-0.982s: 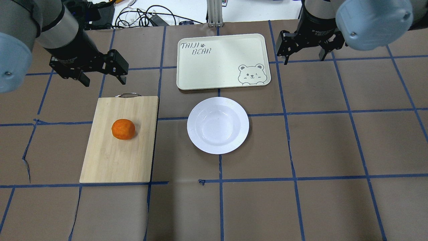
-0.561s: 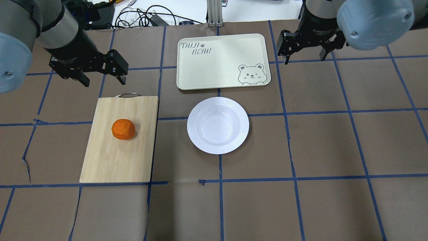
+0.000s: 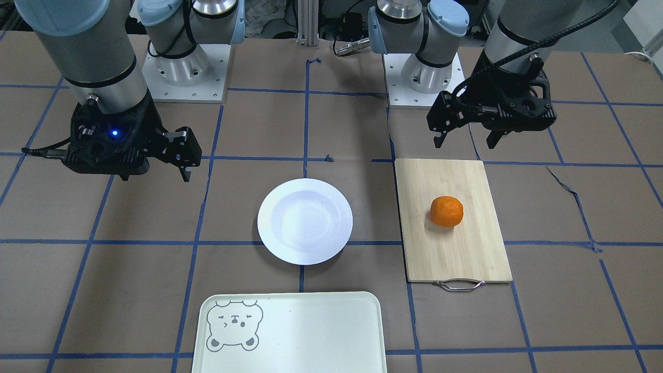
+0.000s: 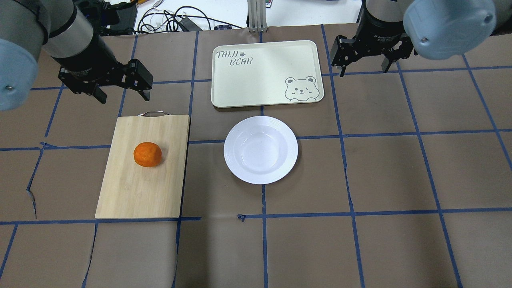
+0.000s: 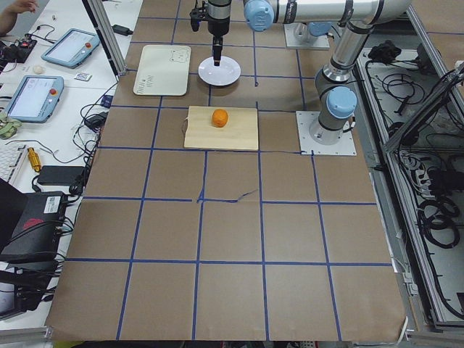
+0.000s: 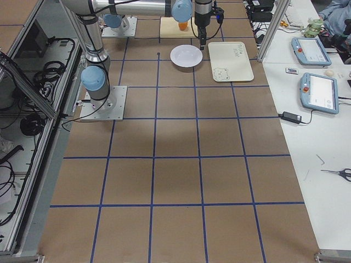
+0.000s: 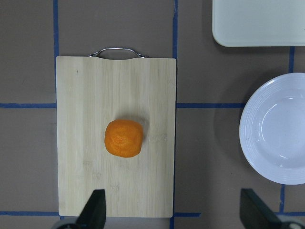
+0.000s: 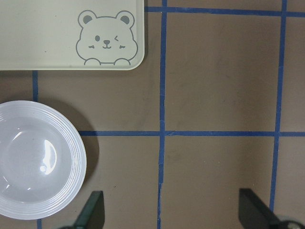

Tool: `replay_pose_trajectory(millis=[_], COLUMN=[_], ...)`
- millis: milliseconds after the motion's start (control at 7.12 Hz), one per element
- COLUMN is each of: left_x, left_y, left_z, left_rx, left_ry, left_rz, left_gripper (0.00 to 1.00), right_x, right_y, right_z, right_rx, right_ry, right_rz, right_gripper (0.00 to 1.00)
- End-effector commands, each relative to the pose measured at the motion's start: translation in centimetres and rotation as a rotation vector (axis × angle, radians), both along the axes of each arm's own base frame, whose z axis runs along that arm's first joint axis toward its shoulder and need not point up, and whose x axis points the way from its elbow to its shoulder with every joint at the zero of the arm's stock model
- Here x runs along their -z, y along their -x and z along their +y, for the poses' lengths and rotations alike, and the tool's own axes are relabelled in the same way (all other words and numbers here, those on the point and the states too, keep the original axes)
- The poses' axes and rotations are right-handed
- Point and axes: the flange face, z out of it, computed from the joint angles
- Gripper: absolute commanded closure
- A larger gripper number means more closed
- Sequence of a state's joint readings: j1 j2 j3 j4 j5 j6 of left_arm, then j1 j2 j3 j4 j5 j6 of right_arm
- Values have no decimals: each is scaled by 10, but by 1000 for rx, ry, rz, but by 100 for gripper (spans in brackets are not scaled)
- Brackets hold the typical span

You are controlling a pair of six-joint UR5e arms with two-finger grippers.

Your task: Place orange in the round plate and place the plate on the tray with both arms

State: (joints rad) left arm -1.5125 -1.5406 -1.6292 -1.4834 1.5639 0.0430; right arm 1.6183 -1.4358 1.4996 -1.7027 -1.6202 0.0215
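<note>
Next, I close my left gripper around the middle of the orange point(image 3: 447, 212) point(image 7: 124, 138) on the wooden cutting board, because the orange should go into the round plate.
The orange point(image 4: 147, 154) point(image 3: 446, 211) point(image 7: 124, 138) rests on a wooden cutting board point(image 4: 128, 188). An empty white round plate point(image 4: 261, 149) point(image 3: 305, 221) point(image 8: 28, 162) lies on the table right of the board, in front of the tray. The cream tray point(image 4: 256, 76) point(image 3: 311, 331) with a bear face sits beyond the plate. My left gripper point(image 4: 123, 96) point(image 3: 464, 140) hovers open, high above the table near the board's handle end. High to the right of the tray, my right gripper point(image 4: 363, 70) hangs open. Neither holds anything.
The board's metal handle point(image 4: 152, 113) points toward the far side. Cables point(image 4: 172, 20) lie on the white surface beyond the table's far edge. Blue tape lines grid the brown table point(image 4: 380, 180). Tablets point(image 5: 32, 98) and other gear sit on side benches.
The right gripper has stayed where it was. The left gripper, orange, plate and tray have barely moved.
</note>
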Motion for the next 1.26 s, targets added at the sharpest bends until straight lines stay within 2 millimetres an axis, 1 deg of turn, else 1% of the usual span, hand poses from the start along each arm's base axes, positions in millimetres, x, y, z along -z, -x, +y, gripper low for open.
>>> replay_pose_trajectory(millis=[0,561,702,842,982,1123], left_x=[2,1,-1,5,5,16], left_y=[0,0,-1,-7,-7,-9], left_z=[0,0,0,-3,-3,-9], left_rx=[0,-1,-24,-32,-31,-21], left_ry=[-2,1,4,-4,-2,-22], left_rz=[2,2,3,-1,3,4], left_gripper=[0,0,0,0,0,0], right_x=[0,0,1,1,1,1], right_y=[-2,0,1,1,1,1], right_z=[0,0,0,0,0,0], right_rx=[-1,2,3,5,5,5], right_ry=[0,-1,-3,-3,-3,-3], right_rz=[-19,-19,-19,-17,-17,-17], right_gripper=[0,0,0,0,0,0])
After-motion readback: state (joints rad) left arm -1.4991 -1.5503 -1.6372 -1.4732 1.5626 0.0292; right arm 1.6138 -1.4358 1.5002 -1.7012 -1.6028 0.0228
